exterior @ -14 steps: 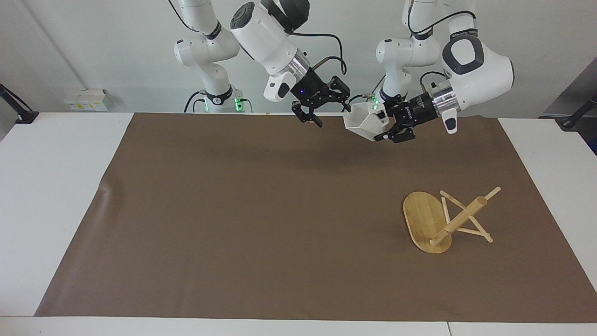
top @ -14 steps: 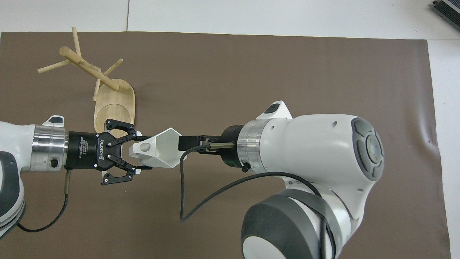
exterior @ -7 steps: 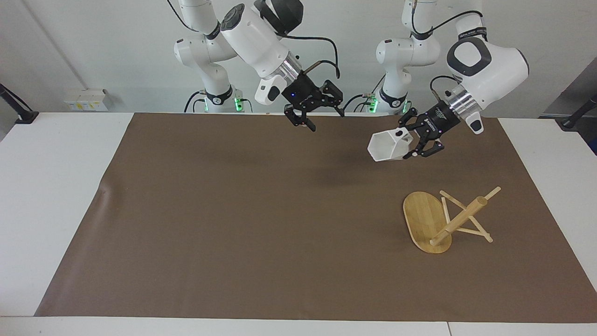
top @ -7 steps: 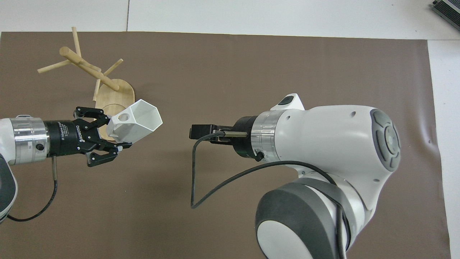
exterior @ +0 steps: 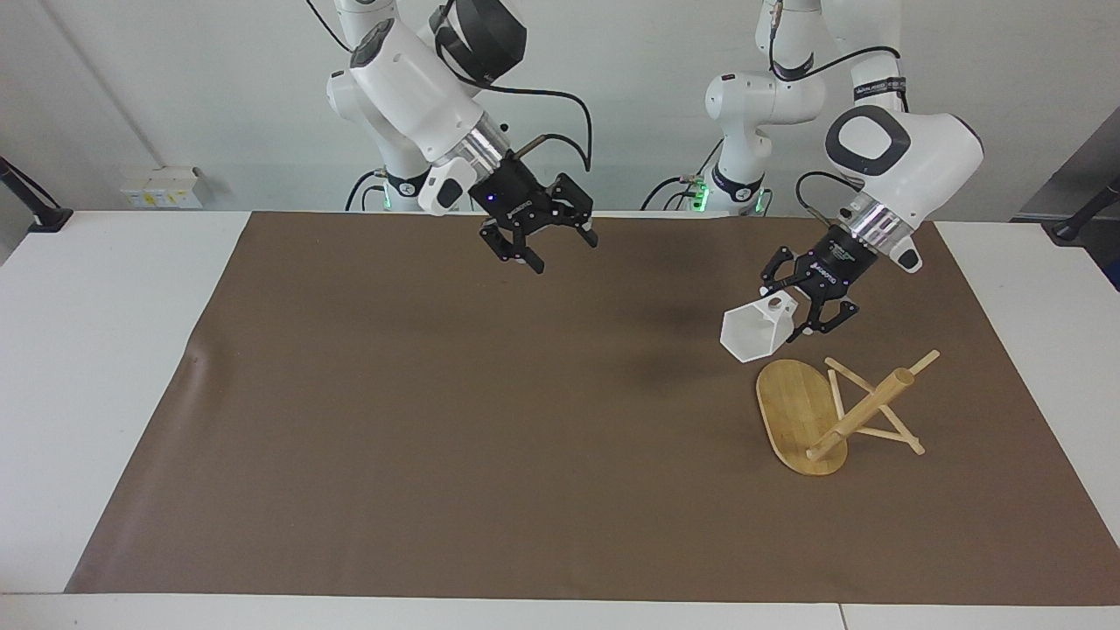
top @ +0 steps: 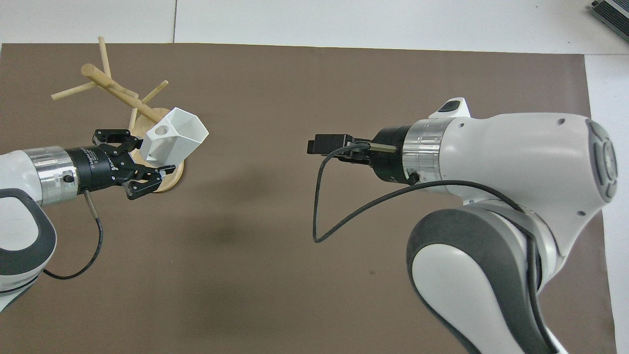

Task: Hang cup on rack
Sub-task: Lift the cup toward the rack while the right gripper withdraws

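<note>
The robot's left gripper will release the white cup on the rack's upper peg pointing (top: 140, 101) toward the middle of the mat.
The white faceted cup (exterior: 751, 336) hangs in my left gripper (exterior: 787, 313), which is shut on its blocky handle. The cup is tilted, its mouth turned sideways toward the right arm's end. It is in the air just above the edge of the rack's oval base (exterior: 792, 407) that lies nearer the robots. The bamboo rack (exterior: 862, 411) stands at the left arm's end, and its pegs are bare. In the overhead view the cup (top: 179, 132) in my left gripper (top: 155, 155) covers part of the rack (top: 110, 86). My right gripper (exterior: 563, 250) is open and empty, up over the mat's middle.
A brown mat (exterior: 437, 394) covers most of the white table (exterior: 96, 350). The right arm's bulky wrist and a looping black cable (top: 324, 206) hang over the mat in the overhead view.
My left gripper has carried the cup from the table's middle down and over to the rack's base. My right gripper, open throughout, has drawn away toward the right arm's end.
</note>
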You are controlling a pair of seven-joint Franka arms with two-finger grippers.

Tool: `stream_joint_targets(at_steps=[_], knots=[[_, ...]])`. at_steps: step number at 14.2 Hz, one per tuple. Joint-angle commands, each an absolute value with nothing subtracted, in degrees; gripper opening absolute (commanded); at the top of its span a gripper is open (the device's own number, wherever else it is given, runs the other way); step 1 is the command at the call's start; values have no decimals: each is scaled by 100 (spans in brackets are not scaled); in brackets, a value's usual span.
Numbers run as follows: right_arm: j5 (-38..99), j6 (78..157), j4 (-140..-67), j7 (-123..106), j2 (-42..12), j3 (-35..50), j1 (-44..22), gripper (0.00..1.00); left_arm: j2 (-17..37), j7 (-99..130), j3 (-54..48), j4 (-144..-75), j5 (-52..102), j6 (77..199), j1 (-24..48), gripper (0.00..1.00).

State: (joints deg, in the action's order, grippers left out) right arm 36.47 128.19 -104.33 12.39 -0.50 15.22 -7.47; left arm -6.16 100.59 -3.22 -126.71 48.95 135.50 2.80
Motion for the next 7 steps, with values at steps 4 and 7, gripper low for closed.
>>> stream_joint_targets(at_steps=[4, 7], knots=[[2780, 12815, -10432, 520, -53, 1582, -63, 100, -177, 10924, -308, -12253, 4808, 14299, 457, 0], [1954, 12701, -10459, -120, -53, 1582, 263, 100, -106, 11153, -308, -12217, 4869, 14571, 457, 0]])
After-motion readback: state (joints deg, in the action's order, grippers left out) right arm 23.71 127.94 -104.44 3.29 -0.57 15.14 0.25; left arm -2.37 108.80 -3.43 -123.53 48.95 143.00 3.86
